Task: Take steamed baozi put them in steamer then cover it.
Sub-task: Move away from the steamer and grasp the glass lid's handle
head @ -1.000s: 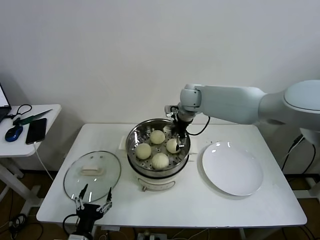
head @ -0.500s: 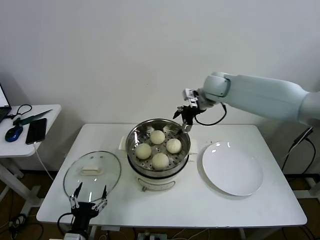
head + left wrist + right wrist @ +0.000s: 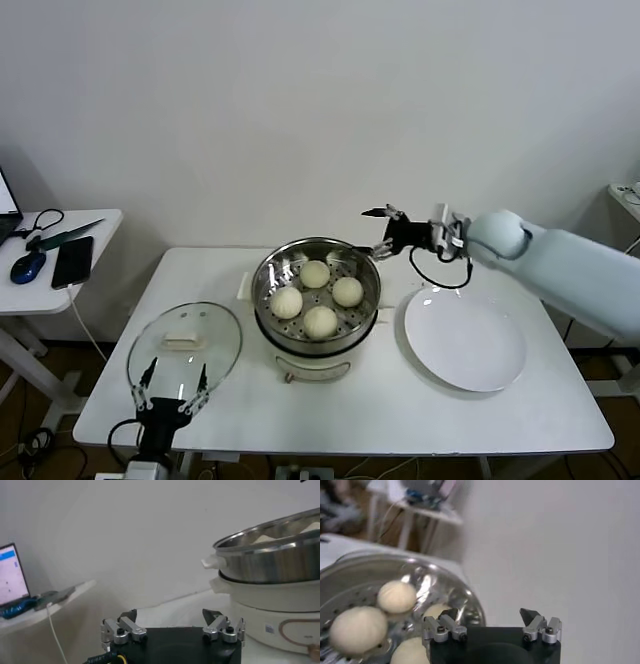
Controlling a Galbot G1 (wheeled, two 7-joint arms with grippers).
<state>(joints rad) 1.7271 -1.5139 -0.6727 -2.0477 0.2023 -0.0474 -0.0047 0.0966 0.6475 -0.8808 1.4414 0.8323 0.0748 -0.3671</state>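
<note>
The robot's left gripper will next move to the middle of the glass cover's white handle (image 3: 181, 342) and close there, because the cover must go over the steamer.
Several cream-white steamed baozi (image 3: 320, 321) lie in the shiny steamer (image 3: 290, 253) at the table's middle. My right gripper (image 3: 376, 231) hovers open and empty just beyond the steamer's back right rim, pointing toward it. Its wrist view shows the open gripper (image 3: 490, 612) over the steamer rim (image 3: 445, 577) and a baozi (image 3: 396, 596). The glass cover (image 3: 215, 335) with its white handle (image 3: 183, 341) lies flat to the steamer's left. My left gripper (image 3: 176, 372) stands open and empty at the front table edge, just short of the cover. From the left gripper (image 3: 171, 614), the steamer (image 3: 270, 555) rises farther off.
A flat white plate (image 3: 465, 338) lies right of the steamer, under my right forearm. A small side table (image 3: 95, 225) at the far left carries a phone (image 3: 72, 261), a mouse and cables. A wall stands close behind the table.
My right gripper has risen out of the steamer, leaving a baozi there, and swung back and right. The left gripper has moved slightly left and toward the back.
</note>
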